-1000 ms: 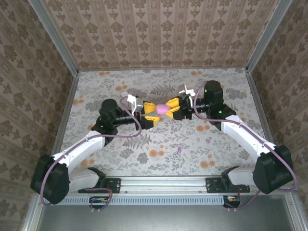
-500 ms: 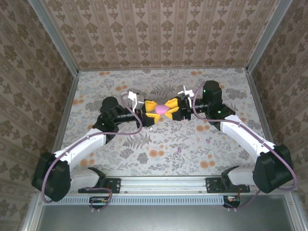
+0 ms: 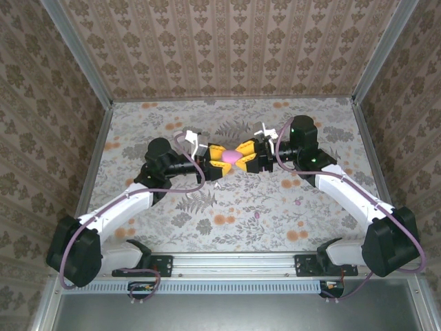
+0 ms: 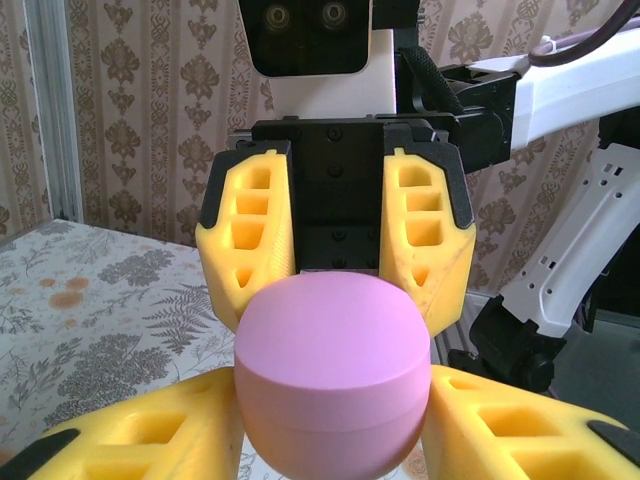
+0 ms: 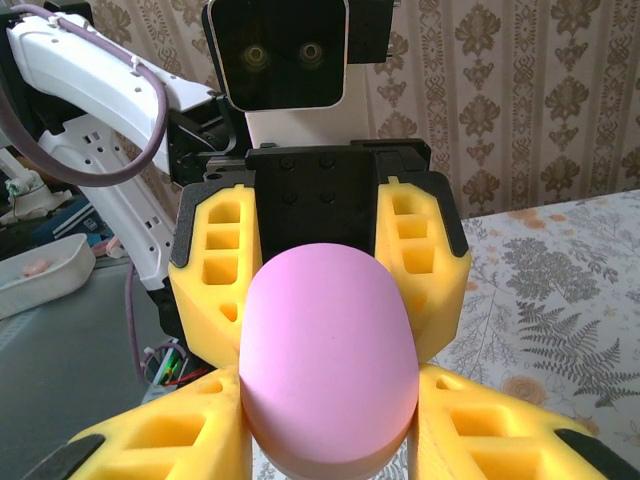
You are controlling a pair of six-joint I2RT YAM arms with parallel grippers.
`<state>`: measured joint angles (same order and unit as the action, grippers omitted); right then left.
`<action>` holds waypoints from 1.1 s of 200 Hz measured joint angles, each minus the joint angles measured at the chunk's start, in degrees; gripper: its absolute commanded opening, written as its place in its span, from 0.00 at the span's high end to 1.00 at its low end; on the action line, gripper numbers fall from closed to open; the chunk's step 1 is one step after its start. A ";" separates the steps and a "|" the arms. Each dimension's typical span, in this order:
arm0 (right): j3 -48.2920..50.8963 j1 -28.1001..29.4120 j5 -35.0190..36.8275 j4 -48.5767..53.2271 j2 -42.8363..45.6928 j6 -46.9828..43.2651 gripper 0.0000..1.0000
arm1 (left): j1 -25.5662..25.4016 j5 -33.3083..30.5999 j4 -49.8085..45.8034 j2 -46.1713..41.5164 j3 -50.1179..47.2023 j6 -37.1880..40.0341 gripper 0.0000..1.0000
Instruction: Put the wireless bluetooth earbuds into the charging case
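Next, I back my right gripper off, roll it and take the case across its seam (image 4: 334, 430), since both grippers pinch the same sides of the lid-down charging case.
A pink, pebble-shaped charging case (image 3: 229, 157) hangs above the table's middle, lid down, held from both sides. My left gripper (image 3: 219, 158) is shut on its left end and my right gripper (image 3: 241, 158) on its right end. In the left wrist view the case (image 4: 333, 375) sits between my yellow fingers (image 4: 130, 440), with the right gripper's fingers (image 4: 425, 245) behind it. The right wrist view has the case (image 5: 328, 355) between my own fingers (image 5: 500, 430). Two pink earbuds (image 3: 298, 202) (image 3: 257, 215) lie on the table, nearer than the grippers and to their right.
The table (image 3: 331, 124) has a floral cloth with orange flower prints and patterned walls on three sides. A small white speck (image 3: 216, 184) lies under the left gripper. The arm bases stand on the rail (image 3: 234, 262) at the near edge.
My left gripper has moved right up to the case and its fingers have come in against it. The right gripper has kept its hold almost in place.
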<state>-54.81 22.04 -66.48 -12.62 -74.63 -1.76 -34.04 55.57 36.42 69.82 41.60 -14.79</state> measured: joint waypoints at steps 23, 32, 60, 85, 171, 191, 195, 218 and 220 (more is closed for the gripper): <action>0.00 0.04 0.02 0.00 0.00 0.00 0.62 | -0.04 0.04 -0.11 0.00 0.07 -0.09 0.57; 0.00 0.04 0.02 0.00 0.00 0.00 0.62 | -0.04 0.11 -0.22 0.00 0.07 -0.17 0.58; 0.00 0.02 0.02 0.00 0.00 0.00 0.60 | -0.04 0.20 -0.72 0.00 0.22 -0.13 0.61; 0.00 -0.02 0.22 -0.07 0.00 0.07 0.54 | -0.04 0.17 -1.27 0.00 0.61 0.02 0.63; 2.89 0.42 11.52 -1.55 5.03 5.31 0.31 | -1.55 -7.61 0.28 -1.51 -1.09 0.68 0.66; 2.89 0.42 13.90 -0.85 6.54 9.09 0.30 | -2.40 -9.94 1.38 -2.29 -2.43 1.36 0.66; 2.86 0.42 14.19 -0.48 6.80 9.62 0.30 | -2.58 -10.32 1.44 -2.36 -2.56 1.53 0.66; 2.27 0.42 14.36 1.99 7.30 12.74 0.28 | -3.69 -12.44 1.84 -2.45 -2.95 2.47 0.66; 2.23 0.42 14.36 2.27 7.30 12.92 0.28 | -3.82 -12.61 1.88 -2.45 -2.97 2.58 0.66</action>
<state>-52.58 22.46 -52.12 -10.35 -67.33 11.16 -37.87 42.96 38.30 67.37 38.63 -12.21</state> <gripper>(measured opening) 0.709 0.346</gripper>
